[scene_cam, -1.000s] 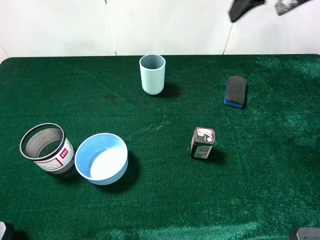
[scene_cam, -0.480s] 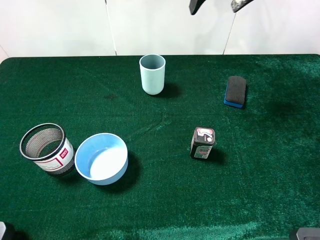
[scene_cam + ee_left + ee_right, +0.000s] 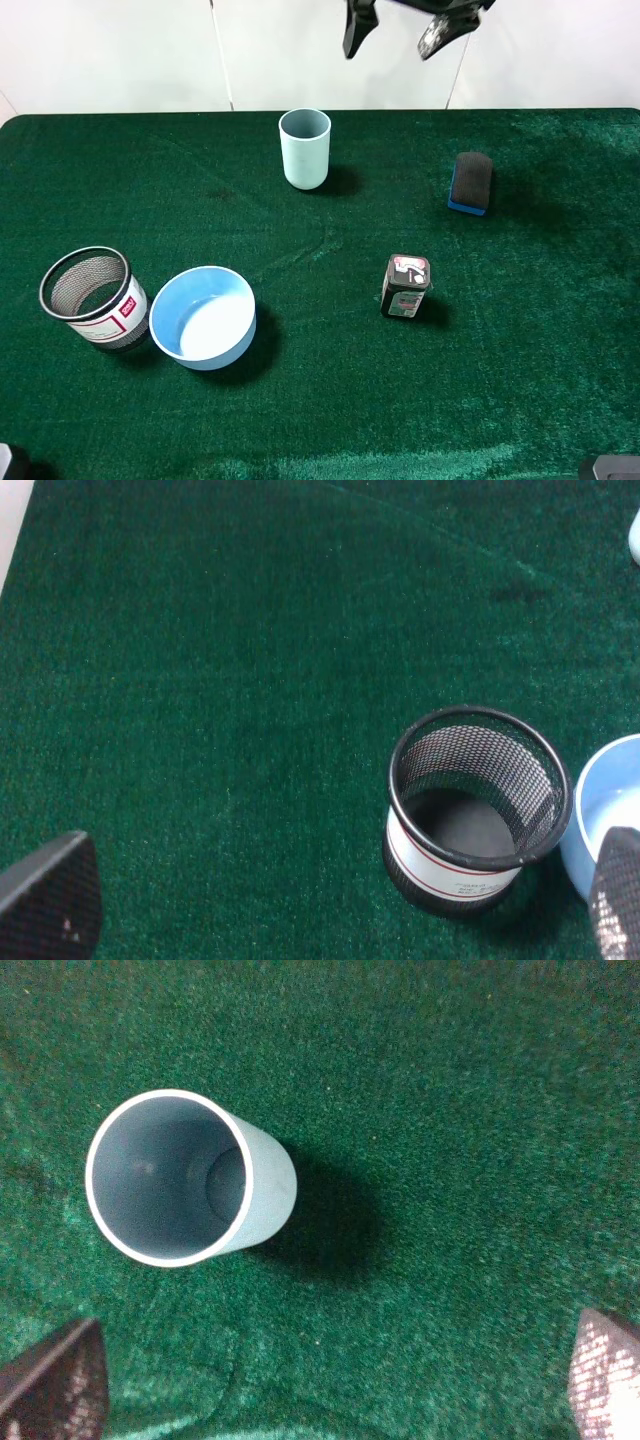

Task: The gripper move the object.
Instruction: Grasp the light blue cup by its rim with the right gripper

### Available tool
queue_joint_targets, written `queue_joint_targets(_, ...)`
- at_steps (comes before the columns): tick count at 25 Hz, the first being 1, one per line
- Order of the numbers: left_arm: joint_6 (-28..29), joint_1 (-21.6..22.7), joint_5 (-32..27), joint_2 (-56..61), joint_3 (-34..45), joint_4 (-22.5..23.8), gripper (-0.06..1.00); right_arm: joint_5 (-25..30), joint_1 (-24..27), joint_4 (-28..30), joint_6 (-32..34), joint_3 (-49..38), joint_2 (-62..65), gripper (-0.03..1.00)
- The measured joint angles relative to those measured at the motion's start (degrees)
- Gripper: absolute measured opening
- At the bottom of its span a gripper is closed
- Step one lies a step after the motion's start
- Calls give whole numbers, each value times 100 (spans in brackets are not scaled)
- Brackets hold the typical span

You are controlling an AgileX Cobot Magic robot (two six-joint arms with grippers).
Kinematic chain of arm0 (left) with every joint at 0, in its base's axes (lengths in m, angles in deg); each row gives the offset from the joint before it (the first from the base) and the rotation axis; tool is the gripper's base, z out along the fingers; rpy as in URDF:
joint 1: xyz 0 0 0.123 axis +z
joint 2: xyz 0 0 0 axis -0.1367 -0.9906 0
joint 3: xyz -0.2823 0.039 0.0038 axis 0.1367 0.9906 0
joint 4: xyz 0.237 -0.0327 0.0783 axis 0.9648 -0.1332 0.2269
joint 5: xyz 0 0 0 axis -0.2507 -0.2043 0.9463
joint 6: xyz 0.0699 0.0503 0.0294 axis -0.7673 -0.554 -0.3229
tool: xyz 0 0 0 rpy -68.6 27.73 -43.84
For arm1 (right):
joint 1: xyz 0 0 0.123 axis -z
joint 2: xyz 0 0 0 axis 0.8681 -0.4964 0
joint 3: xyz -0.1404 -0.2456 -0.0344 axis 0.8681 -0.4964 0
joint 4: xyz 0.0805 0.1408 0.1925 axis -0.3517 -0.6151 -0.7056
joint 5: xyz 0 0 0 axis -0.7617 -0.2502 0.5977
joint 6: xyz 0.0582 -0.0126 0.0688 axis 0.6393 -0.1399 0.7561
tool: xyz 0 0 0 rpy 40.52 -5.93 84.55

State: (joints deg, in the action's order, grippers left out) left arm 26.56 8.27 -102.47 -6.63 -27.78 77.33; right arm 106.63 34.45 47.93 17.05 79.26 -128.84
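My right gripper needs to grip the pale blue-green cup's rim [image 3: 329, 126] [image 3: 247, 1188] on the side toward the eraser, with one finger inside the cup.
The object, a tall pale blue-green cup [image 3: 305, 148], stands upright and empty at the back middle of the green table. It also shows from above in the right wrist view [image 3: 190, 1178]. My right gripper [image 3: 397, 28] hangs open high above the table's back edge, behind and to the right of the cup; its fingertips [image 3: 50, 1380] show at the corners of the right wrist view, clear of the cup. My left gripper [image 3: 320, 905] is open and empty over the front left, near the black mesh cup [image 3: 470, 808].
A black mesh cup [image 3: 92, 297] and a wide blue bowl [image 3: 203, 317] stand at the front left. A small dark box [image 3: 405, 286] stands right of centre. A black and blue eraser [image 3: 471, 183] lies at the back right.
My right gripper has moved left along the back edge and come lower, toward the cup. Nothing on the table has moved.
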Motion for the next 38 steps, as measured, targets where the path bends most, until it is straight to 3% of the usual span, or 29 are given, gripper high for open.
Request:
queue_joint_targets(15,0,0,0,0,0,0,99,-906,-324,-154,56,135,-809,69)
queue_joint_targets(38,0,0,0,0,0,0,99,-1131,-398,-29,135,461,-1837,69)
